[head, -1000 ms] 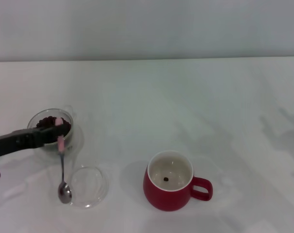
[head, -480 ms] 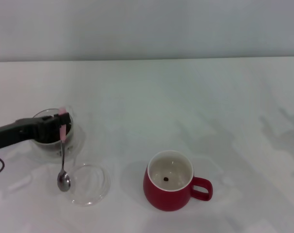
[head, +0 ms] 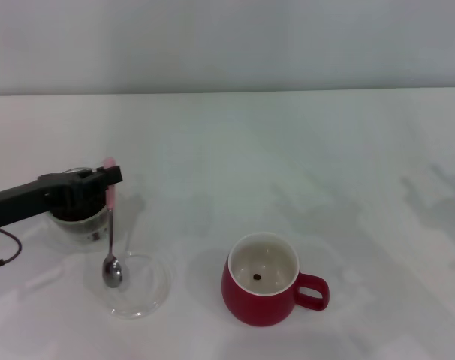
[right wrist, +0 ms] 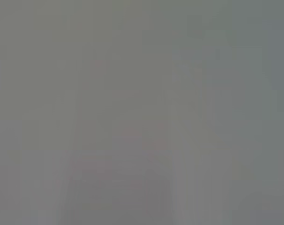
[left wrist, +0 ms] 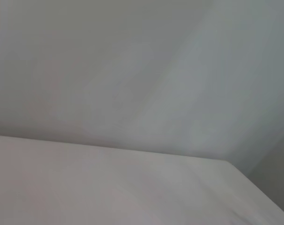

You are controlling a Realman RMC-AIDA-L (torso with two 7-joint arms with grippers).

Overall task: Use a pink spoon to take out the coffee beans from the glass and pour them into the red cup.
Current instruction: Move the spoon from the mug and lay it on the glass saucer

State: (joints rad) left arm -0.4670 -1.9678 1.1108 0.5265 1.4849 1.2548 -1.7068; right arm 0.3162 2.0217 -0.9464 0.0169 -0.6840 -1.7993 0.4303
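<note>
The robot's left gripper should release the pink spoon across the back rim of the flat clear dish (head: 142, 263), with its bowl inside.
My left gripper (head: 107, 178) reaches in from the left and is shut on the pale pink handle of the pink spoon (head: 110, 247). The spoon hangs straight down, its metal bowl over the flat clear dish. The glass (head: 83, 223) sits right behind and under the gripper, mostly hidden by it; the coffee beans in it are hidden. The red cup (head: 269, 281) stands to the right near the front, handle to the right, with one dark bean (head: 256, 277) on its white bottom. The right gripper is out of view. The wrist views show only blank wall and table.
A flat shallow clear glass dish (head: 149, 289) lies on the white table (head: 287, 165) in front of the glass, left of the red cup. A black cable (head: 6, 247) loops at the far left edge.
My left gripper has lifted the spoon and moved it right and slightly away from me. The spoon's bowl has gone from beside the dish's left rim to over the dish.
</note>
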